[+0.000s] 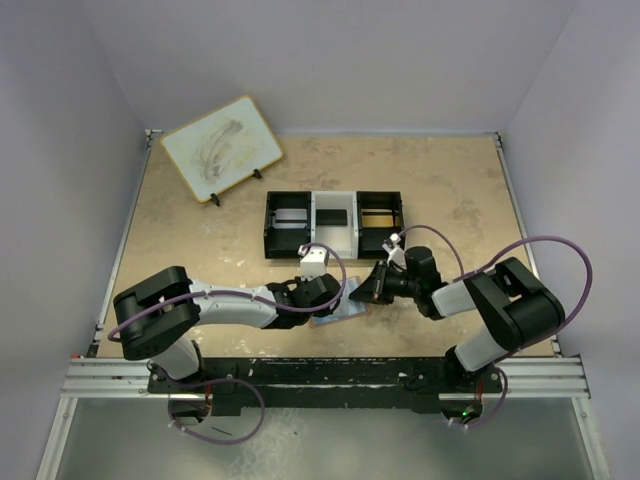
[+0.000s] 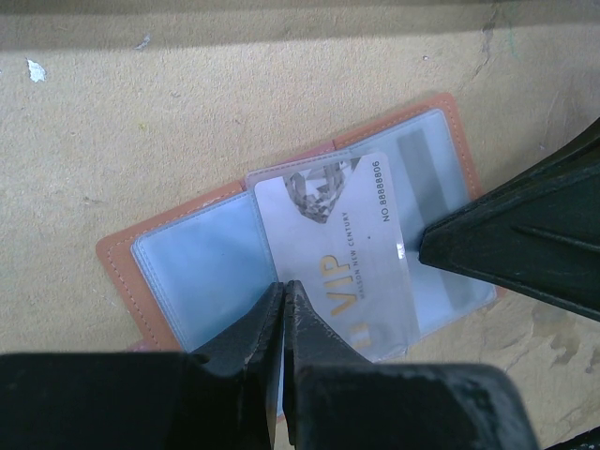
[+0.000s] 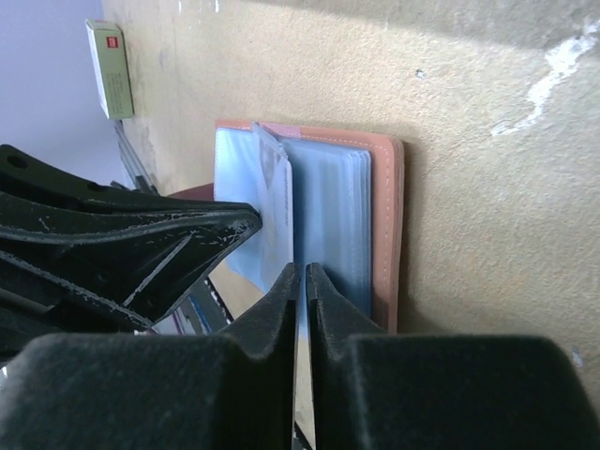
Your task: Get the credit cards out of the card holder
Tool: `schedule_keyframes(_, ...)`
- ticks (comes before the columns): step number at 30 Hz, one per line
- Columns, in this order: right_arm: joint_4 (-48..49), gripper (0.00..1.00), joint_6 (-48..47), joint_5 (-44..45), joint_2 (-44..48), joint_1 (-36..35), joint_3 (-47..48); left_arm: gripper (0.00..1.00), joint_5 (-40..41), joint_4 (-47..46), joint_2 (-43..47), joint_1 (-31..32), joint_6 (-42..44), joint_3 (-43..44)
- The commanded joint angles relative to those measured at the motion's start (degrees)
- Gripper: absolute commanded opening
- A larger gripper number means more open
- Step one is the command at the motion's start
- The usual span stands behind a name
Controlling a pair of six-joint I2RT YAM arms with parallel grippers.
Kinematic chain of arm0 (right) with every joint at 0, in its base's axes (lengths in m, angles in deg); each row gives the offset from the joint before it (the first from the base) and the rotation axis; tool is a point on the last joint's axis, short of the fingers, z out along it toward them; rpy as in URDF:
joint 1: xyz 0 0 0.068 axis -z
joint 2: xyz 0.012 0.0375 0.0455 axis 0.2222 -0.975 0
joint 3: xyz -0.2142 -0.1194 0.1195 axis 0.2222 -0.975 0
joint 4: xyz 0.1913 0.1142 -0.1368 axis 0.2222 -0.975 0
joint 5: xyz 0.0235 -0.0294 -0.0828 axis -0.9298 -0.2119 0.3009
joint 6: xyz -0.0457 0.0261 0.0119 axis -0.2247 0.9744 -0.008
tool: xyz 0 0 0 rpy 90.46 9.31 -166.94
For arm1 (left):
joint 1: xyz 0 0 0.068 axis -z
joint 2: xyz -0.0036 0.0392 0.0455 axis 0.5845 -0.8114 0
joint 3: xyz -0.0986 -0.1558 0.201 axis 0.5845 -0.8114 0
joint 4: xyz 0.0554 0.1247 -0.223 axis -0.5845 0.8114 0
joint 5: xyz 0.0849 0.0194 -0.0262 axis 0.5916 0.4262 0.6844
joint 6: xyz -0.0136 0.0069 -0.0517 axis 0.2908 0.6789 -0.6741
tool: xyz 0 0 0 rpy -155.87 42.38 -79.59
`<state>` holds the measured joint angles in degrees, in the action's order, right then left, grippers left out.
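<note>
The edge of the VIP card stands beside the shut fingers of my right gripper. Next, my right gripper opens, moves over and pinches that edge (image 2: 402, 251) before it pulls the card out.
The card holder (image 2: 117, 272) lies open on the table between both grippers, with a brown rim and blue plastic sleeves; it also shows in the top view (image 1: 335, 318) and the right wrist view (image 3: 384, 216). A grey-blue credit card (image 2: 347, 244) marked VIP lies partly out of a sleeve, slanted across the holder. My left gripper (image 2: 283, 286) is shut on that card's near left edge; it is at the holder's left in the top view (image 1: 338, 297). My right gripper (image 3: 302, 270) is shut on a thin blue sleeve edge of the holder, and its fingers (image 2: 506, 244) touch the card's right side.
A black-white-black three-compartment tray (image 1: 268, 225) stands just beyond the grippers. A white-and-tan board (image 1: 220, 148) with a wooden rim leans at the far left corner. The table's metal rail (image 1: 320, 375) runs along the near edge.
</note>
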<state>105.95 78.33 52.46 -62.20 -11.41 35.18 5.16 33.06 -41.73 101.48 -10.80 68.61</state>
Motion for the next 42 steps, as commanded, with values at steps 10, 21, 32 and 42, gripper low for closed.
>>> schedule_keyframes(10,3.51,0.23,-2.44,-3.74,-6.75,0.34,5.46,0.0,-0.48,5.06,-2.3,0.03,0.14,-1.62)
schedule_keyframes(21,11.45,0.0,1.0,-9.83,-10.21,0.35,3.86,0.0,-0.08,5.88,-2.51,0.02,0.29,-1.08)
schedule_keyframes(32,11.16,0.0,-0.4,-11.23,-8.96,5.49,0.51,0.0,0.57,7.12,-1.88,0.01,0.21,-1.49)
schedule_keyframes(42,4.08,0.0,-3.79,-9.87,-4.98,6.85,0.58,0.0,0.2,6.06,-2.12,0.03,0.06,-1.9)
